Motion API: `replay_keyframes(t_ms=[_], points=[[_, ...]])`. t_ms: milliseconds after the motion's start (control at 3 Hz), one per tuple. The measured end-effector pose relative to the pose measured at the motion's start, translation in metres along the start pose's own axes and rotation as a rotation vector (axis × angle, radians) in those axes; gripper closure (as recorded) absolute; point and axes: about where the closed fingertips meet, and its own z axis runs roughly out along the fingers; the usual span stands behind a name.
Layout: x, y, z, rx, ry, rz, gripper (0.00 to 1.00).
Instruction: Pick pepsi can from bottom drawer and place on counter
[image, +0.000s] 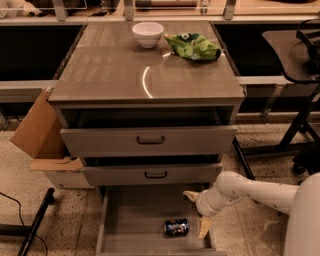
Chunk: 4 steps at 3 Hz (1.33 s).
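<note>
My gripper is going to close on the end of the pepsi can (185, 226) that is nearest the white arm, down inside the open bottom drawer.
The pepsi can (176, 227) lies on its side on the floor of the open bottom drawer (135, 215), right of the middle and near the front. My gripper (198, 212) hangs over the drawer's right side, just right of the can and a little above it. Its two pale fingers are spread apart, one (191, 195) toward the back and one (204, 226) toward the front, with nothing between them. The white arm comes in from the lower right. The counter (125, 70) is the wood-grain top of the cabinet.
A white bowl (148, 34) and a green chip bag (193, 46) sit at the back of the counter. The two upper drawers (150, 140) stand slightly open. A cardboard box (40, 135) is at the cabinet's left, a chair base (300, 135) at the right.
</note>
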Motion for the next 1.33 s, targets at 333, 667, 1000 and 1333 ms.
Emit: replay_keyframes(t_ms=[333, 667, 1000, 1333], points=[[0.022, 0.004, 0.039, -0.035, 0.019, -0.004, 0.00], [0.042, 0.002, 0.070, -0.038, 0.012, 0.006, 0.00], [0.061, -0.004, 0.096, -0.017, -0.023, 0.031, 0.00], [0.075, -0.009, 0.119, -0.013, -0.043, 0.052, 0.00]])
